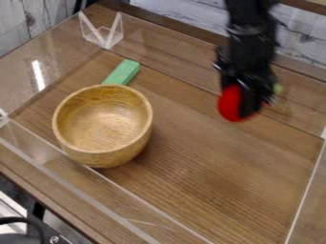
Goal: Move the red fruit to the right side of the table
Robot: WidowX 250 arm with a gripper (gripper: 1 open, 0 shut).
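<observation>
My gripper is to place the red fruit. It will let go of it on the bare table [237, 151] between the wooden bowl and the clear wall opposite.
The red fruit [234, 104] is small, round and bright red, and it hangs just above the brown wood-grain table [242, 181], right of the middle. My black gripper [242, 91] comes down from the top edge and is shut on the fruit's upper part. Motion blur smears the fruit's green tip and the fingertips.
A wooden bowl [102, 123] stands at the left front. A flat green block [122, 72] lies just behind it. A clear plastic holder [102, 30] stands at the back left. Low clear walls [306, 205] edge the table all round.
</observation>
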